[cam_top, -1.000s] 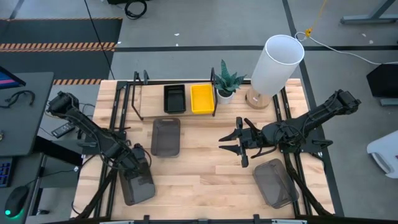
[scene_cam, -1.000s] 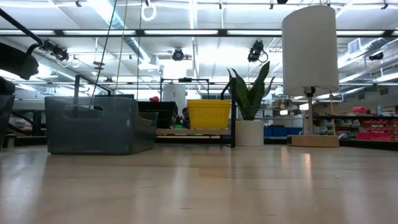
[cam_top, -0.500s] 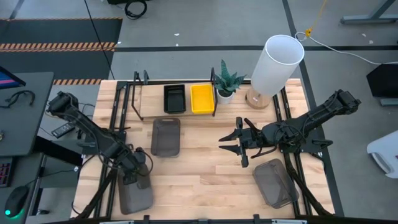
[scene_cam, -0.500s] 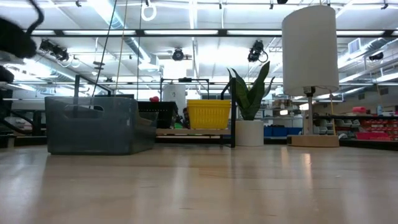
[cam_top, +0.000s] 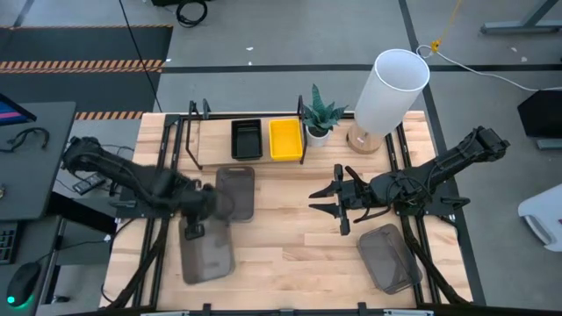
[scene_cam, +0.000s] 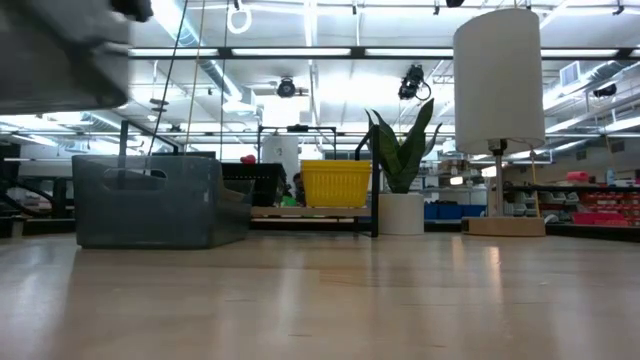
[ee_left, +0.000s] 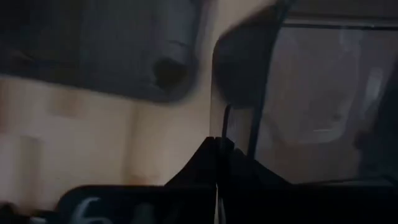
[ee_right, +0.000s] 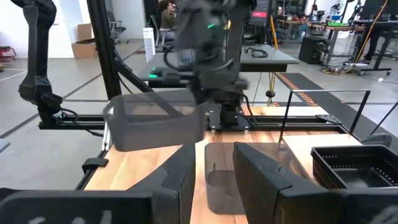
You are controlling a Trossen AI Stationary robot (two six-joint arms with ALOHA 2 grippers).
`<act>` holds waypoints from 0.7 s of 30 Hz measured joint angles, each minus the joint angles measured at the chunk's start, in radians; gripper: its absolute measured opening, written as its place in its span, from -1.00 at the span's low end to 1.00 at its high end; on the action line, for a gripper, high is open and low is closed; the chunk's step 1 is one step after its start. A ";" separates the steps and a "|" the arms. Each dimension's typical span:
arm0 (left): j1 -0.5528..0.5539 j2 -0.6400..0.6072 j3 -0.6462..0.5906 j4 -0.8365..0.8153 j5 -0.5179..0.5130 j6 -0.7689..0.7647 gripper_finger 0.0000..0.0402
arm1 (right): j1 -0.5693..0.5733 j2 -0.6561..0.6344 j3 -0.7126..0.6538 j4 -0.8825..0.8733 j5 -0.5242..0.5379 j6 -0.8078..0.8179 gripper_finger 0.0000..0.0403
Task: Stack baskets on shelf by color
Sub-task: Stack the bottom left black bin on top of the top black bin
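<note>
Next, my left gripper releases the dark grey basket, now held high over the table, inside the second grey basket (cam_top: pixel 230 204) (ee_left: pixel 124 50), the one that is lying just in front of the shelf.
My left gripper (cam_top: pixel 194 218) is shut on a dark grey basket (cam_top: pixel 207 253) and holds it in the air over the table's left half; the low view shows this basket (scene_cam: pixel 60 55) blurred, high up. A second grey basket (cam_top: pixel 235 191) lies flat on the table just beyond it, and a third (cam_top: pixel 386 256) lies near my right arm. The shelf (cam_top: pixel 211 162) carries a black basket (cam_top: pixel 247 138) and a yellow basket (cam_top: pixel 285 139). My right gripper (cam_top: pixel 321 203) hovers open at mid-table, touching nothing. My left gripper pinches the grey basket's far short wall (ee_right: pixel 194 114) at its rim, coming from above. In the left wrist view the fingers (ee_left: pixel 217 155) meet on the thin wall's edge (ee_left: pixel 214 118). The basket is lifted clear and stretches from the fingers toward the near edge.
A potted plant (cam_top: pixel 321 118) and a tall white lamp (cam_top: pixel 391 88) stand at the far edge, right of the shelf. The shelf's black frame uprights (cam_top: pixel 190 132) rise at its ends. Bare wood lies between the two arms near the table's front.
My left gripper has risen and moved toward the far edge, toward the grey basket on the table, carrying its basket from the table's near left corner up clear of the wood. My right arm has kept still.
</note>
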 joint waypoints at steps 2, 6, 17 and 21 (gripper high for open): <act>0.075 0.000 0.031 -0.014 -0.017 0.084 -0.98 | 0.000 0.000 0.000 0.000 0.000 -0.004 -0.44; 0.237 0.000 0.059 -0.018 -0.031 0.243 -0.98 | 0.000 0.000 0.000 0.000 0.000 -0.007 -0.44; 0.606 0.104 0.150 -0.007 0.007 0.576 -0.98 | 0.000 0.000 0.000 0.001 0.000 -0.032 -0.44; 0.680 0.193 0.202 -0.016 0.008 0.675 -0.98 | -0.001 0.000 0.000 0.001 0.000 -0.041 -0.44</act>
